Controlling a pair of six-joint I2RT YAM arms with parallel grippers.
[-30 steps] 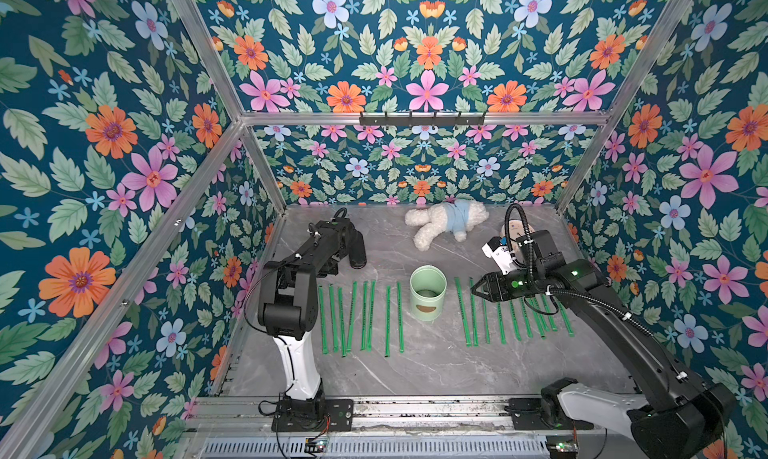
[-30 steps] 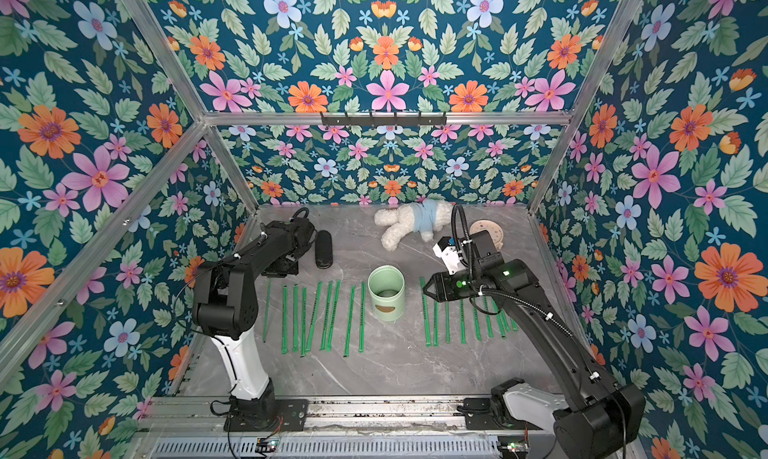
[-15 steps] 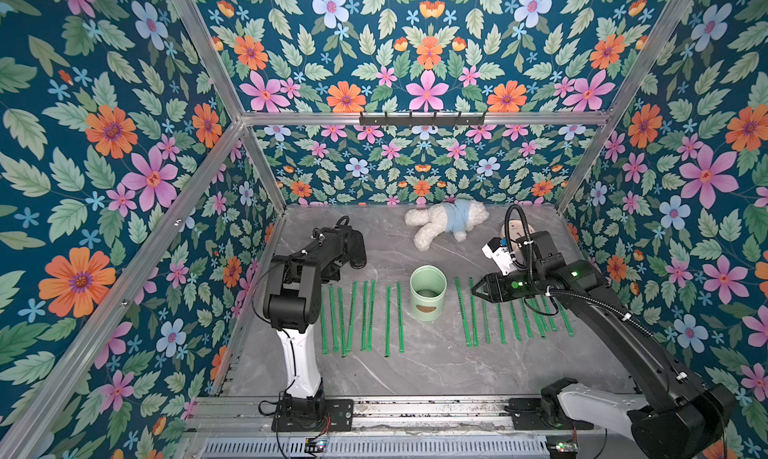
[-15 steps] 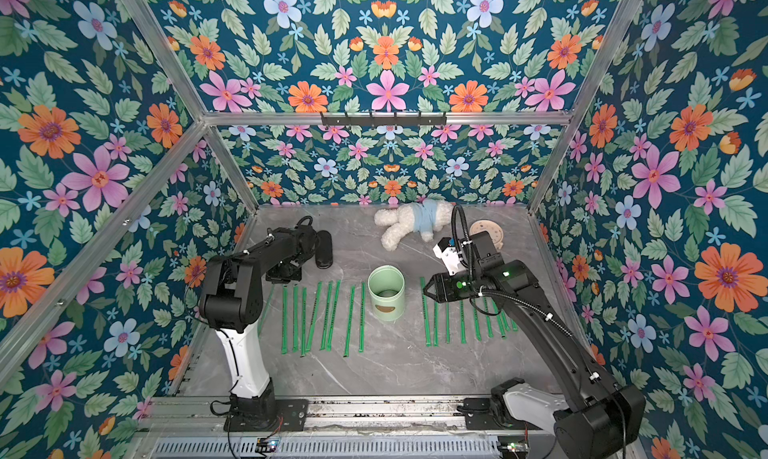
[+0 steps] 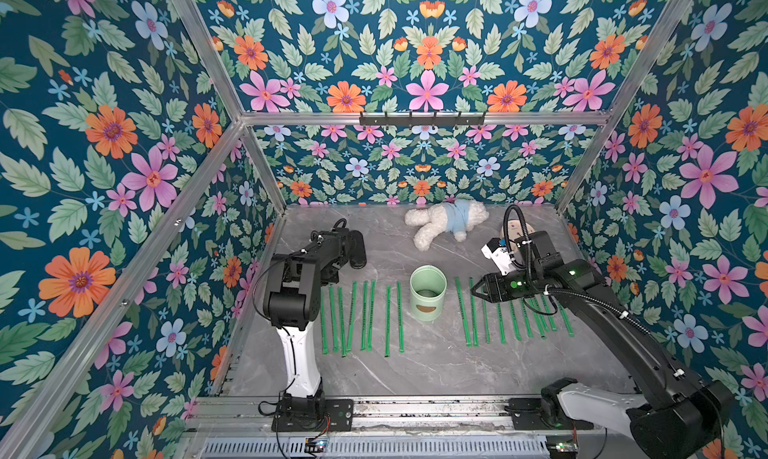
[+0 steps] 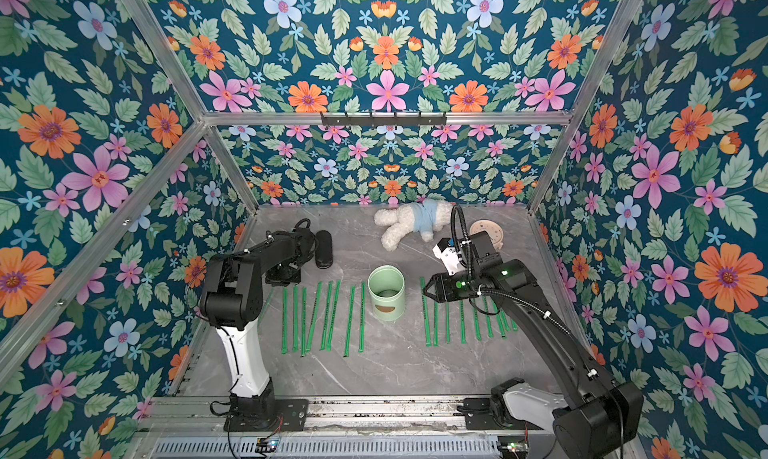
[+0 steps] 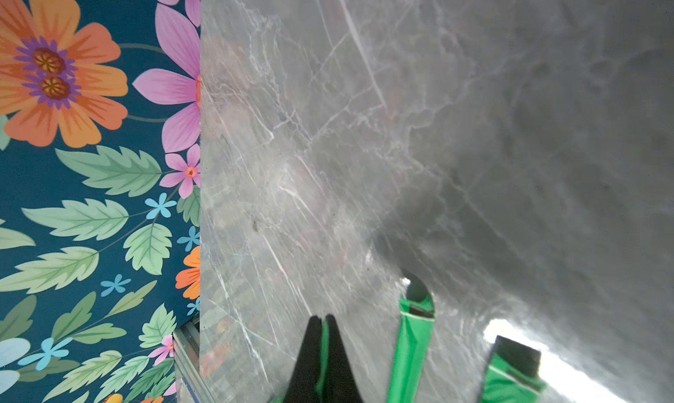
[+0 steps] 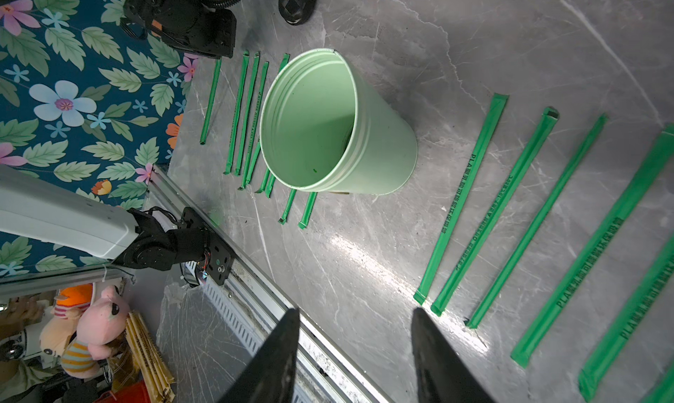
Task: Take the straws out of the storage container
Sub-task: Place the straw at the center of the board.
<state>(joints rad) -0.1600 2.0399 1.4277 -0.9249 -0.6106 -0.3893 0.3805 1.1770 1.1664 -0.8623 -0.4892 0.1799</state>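
Note:
My left gripper will let the straw go on the table (image 5: 312,308), in between the outermost straw of the row and the flowered wall that is nearby.
The storage container (image 5: 428,307) is a pale mint-green cup standing upright mid-table, and the right wrist view shows it (image 8: 383,146) empty inside. Green straws lie flat in two rows in both top views, one row (image 5: 365,311) left of the cup and one (image 5: 503,324) right of it. My left gripper (image 7: 322,317) is low over the table at the far end of the left row, shut on a straw (image 7: 322,346) that shows as a green strip between its jaws. My right gripper (image 5: 473,286) hovers open and holds nothing, over the far ends of the right row beside the cup.
A white plush toy (image 5: 444,224) lies at the back, with a round beige clock (image 6: 486,230) to its right. A black oval object (image 5: 357,249) sits by the left wrist. The metal front rail (image 5: 415,411) and the flowered walls bound the table.
The left arm's elbow has shifted slightly while its gripper stays shut low by the left row. The right arm and the cup have not moved.

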